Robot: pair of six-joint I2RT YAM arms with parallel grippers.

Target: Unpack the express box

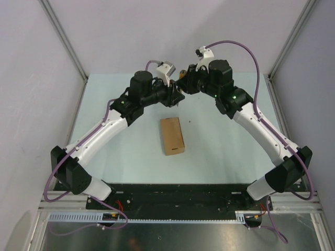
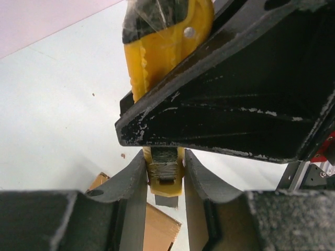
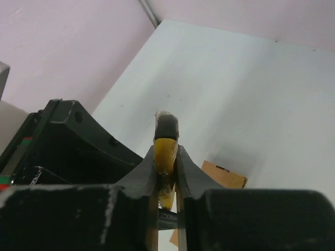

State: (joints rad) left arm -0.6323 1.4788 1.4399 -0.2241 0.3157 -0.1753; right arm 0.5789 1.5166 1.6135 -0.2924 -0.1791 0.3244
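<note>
My left gripper is closed on the knife's yellow front end. My right gripper will pull the knife clear before my left gripper takes the blade tip [image 2: 166, 201].
The express box [image 1: 172, 136] is a flat brown cardboard box lying closed on the table's middle, nearer than both grippers. It also shows in the left wrist view [image 2: 157, 227] and the right wrist view [image 3: 225, 175]. The grippers meet above the far middle of the table. My left gripper [image 2: 164, 167] is shut on the blade end of a yellow-and-black utility knife [image 2: 162, 42]. My right gripper [image 3: 166, 157] is shut on the same knife's [image 3: 166, 138] body. In the top view the left gripper [image 1: 175, 97] and right gripper [image 1: 183, 83] nearly touch, and the knife is mostly hidden.
The pale table [image 1: 220, 141] is walled by a grey enclosure with metal corner posts [image 1: 65, 39]. The right gripper's black finger [image 2: 235, 104] crosses the left wrist view close above the left fingers. The arm bases stand on a black rail [image 1: 172, 201] at the near edge.
</note>
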